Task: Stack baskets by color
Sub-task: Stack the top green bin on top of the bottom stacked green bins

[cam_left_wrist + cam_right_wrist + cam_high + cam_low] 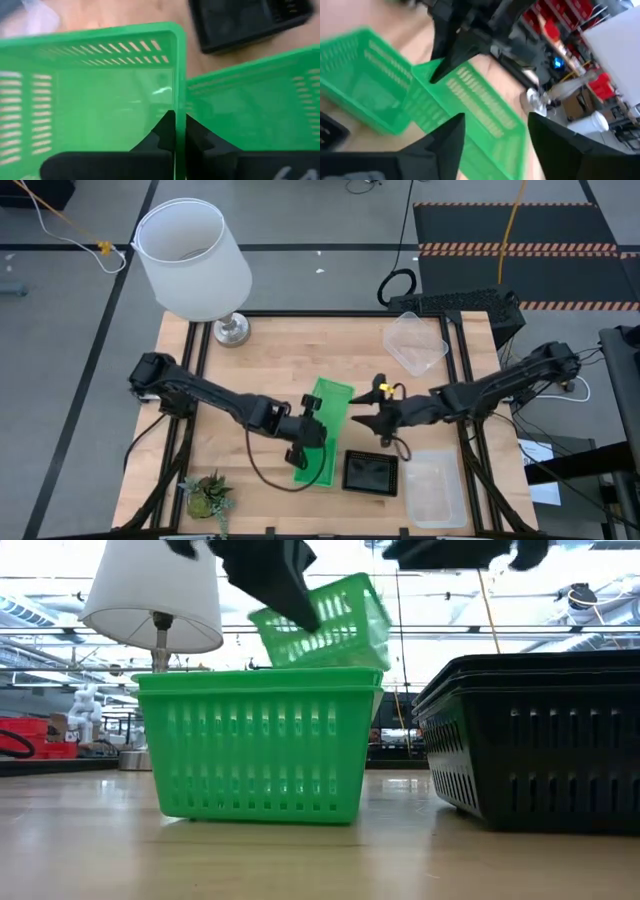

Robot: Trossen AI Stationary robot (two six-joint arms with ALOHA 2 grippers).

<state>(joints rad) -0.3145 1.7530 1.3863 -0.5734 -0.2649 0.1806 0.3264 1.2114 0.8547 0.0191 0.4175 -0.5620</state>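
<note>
My left gripper will release the green basket it has lifted so that it sits inside the green basket resting on the table [313, 453] [257, 107] beside the black basket.
Two green baskets show in the middle of the table. One green basket [260, 745] rests with its bottom on the table, next to a black basket [540, 740]. The other green basket [330, 625] hangs tilted above and behind it, with my left gripper [180, 117] shut on it. In the high view my left gripper [312, 425] sits over the two green baskets [330, 400] [315, 462]. My right gripper [495, 135] stands open just right of the lifted basket, touching nothing. My left gripper pinches one wall of the lifted green basket at its rim [180, 75], one finger inside the basket and one outside. The fingers come slanting down from the table's left. The basket is tilted and lifted clear of the table and of the other green basket.
A white lamp [190, 260] stands at the far left corner and a small potted plant [208, 495] at the near left. One clear basket [415, 342] lies at the far right, another [435, 488] at the near right beside the black basket [370, 472].
</note>
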